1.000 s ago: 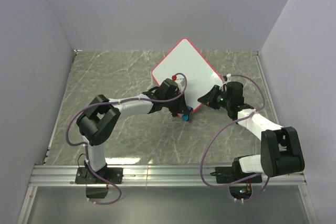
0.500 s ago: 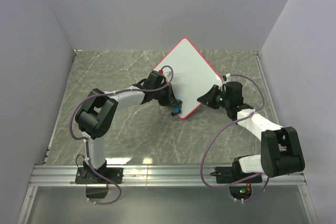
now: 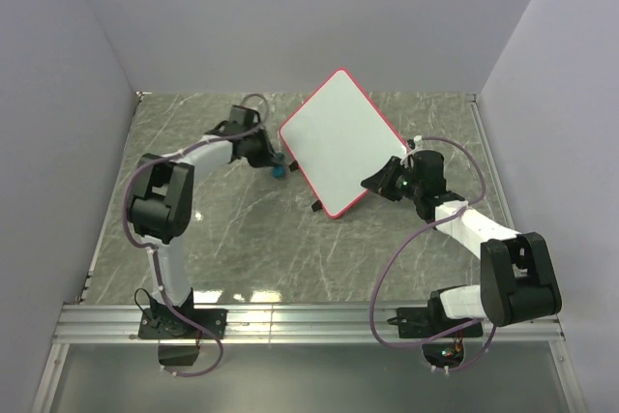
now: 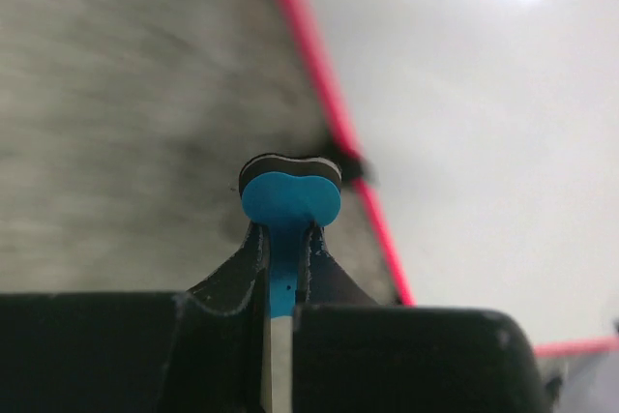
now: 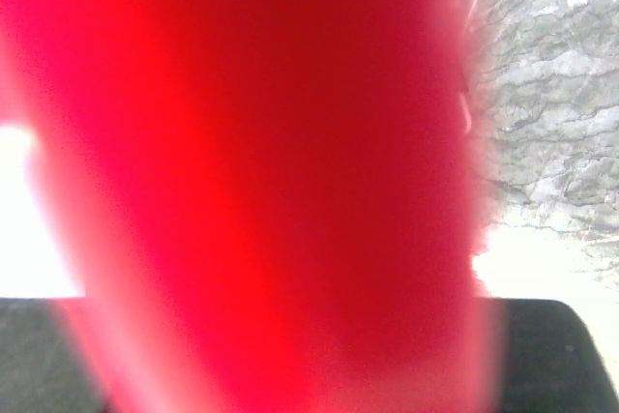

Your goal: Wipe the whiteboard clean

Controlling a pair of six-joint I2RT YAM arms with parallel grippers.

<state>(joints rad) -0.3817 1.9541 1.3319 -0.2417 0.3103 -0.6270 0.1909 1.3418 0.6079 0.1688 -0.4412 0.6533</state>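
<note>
My left gripper has a place for the blue eraser on the tabletop (image 3: 242, 195) between the small glare spot and the whiteboard's black clips. It will set the eraser down there.
The whiteboard (image 3: 340, 138), white with a thin pink-red frame, stands tilted in the middle of the table; I see no marks on its face. My left gripper (image 3: 274, 161) is just off the board's left corner, shut on the small blue eraser (image 3: 278, 170). In the left wrist view the eraser (image 4: 290, 198) sits pinched between my fingertips (image 4: 287, 231), with the board (image 4: 484, 162) to the right. My right gripper (image 3: 373, 182) grips the board's lower right edge. The red frame (image 5: 251, 181) fills the right wrist view as a blur and hides the fingers.
The grey marbled tabletop (image 3: 193, 229) is enclosed by grey walls on three sides. A metal rail (image 3: 309, 321) runs along the near edge by the arm bases. Purple cables loop from both arms.
My left gripper has carried the eraser from the board's lower corner up and to the left, across the board and off its left corner. The right arm and the board have stayed put.
</note>
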